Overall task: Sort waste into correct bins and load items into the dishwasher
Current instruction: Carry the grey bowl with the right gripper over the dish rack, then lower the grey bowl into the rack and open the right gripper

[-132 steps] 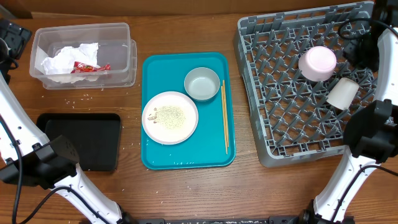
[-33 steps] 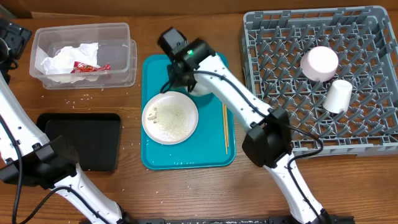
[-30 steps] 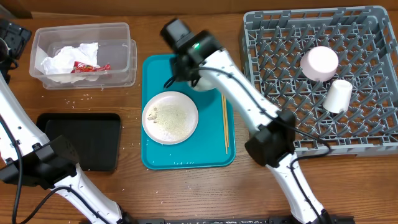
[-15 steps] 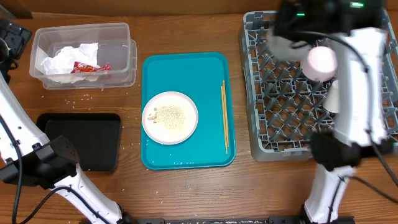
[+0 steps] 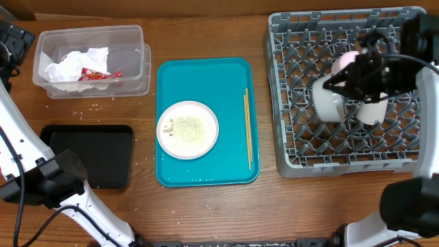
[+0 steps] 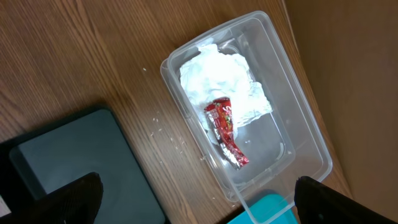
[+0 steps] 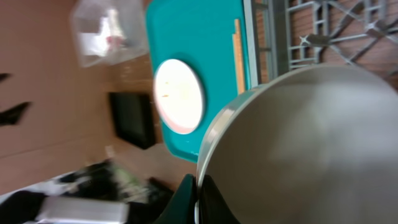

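My right gripper will let go of the grey bowl in the grey dish rack's front corner (image 5: 330, 138) closest to the teal tray.
My right gripper (image 7: 198, 198) is shut on the rim of the grey bowl (image 7: 311, 143). It holds the bowl (image 5: 328, 99) tilted over the left middle of the grey dish rack (image 5: 302, 158). The arm partly hides the pink dish (image 5: 346, 60) and the white cup (image 5: 374, 110) in the rack. The plate (image 5: 187, 130) with rice and the chopsticks (image 5: 247, 128) lie on the teal tray (image 5: 206, 75). The napkin (image 6: 217, 81) and red wrapper (image 6: 225, 130) sit in the clear tub (image 6: 292, 118). My left gripper (image 6: 199, 208) hangs open high above the tub.
The black tray (image 5: 92, 154) lies in front of the clear tub (image 5: 130, 41) at the left. Loose rice grains (image 5: 92, 106) are scattered on the wood between them. The left arm runs along the table's left edge.
The right arm has lifted the grey bowl off the teal tray and swung it right, over the dish rack, then brought it forward above the rack's left middle. The left arm has not moved.
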{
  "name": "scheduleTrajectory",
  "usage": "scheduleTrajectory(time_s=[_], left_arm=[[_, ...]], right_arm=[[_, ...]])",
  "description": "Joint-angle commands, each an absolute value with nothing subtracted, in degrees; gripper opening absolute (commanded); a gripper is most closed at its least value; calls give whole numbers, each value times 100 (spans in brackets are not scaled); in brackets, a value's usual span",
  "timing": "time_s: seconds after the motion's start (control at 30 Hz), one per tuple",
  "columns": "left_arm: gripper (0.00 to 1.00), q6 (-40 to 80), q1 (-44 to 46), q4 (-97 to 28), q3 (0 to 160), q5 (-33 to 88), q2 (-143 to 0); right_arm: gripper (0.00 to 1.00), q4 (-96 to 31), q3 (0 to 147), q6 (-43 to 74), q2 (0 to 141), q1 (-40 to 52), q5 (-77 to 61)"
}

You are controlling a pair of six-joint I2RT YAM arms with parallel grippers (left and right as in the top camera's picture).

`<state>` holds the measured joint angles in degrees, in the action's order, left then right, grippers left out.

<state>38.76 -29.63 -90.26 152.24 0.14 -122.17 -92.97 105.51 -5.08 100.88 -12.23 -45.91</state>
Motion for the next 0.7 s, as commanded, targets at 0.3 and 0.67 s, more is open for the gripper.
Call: scheduleTrajectory(time_s=[0.3,0.67], left_arm=[[100,3767,-2917,-9017,15224,-43,-12250],[100,3767,-2917,-9017,15224,-43,-12250]], right_arm=[[4,-7946,8519,-1479,10379,-2665,-8051],[4,-7872,7837,-1328,10713,-2665,-8049]])
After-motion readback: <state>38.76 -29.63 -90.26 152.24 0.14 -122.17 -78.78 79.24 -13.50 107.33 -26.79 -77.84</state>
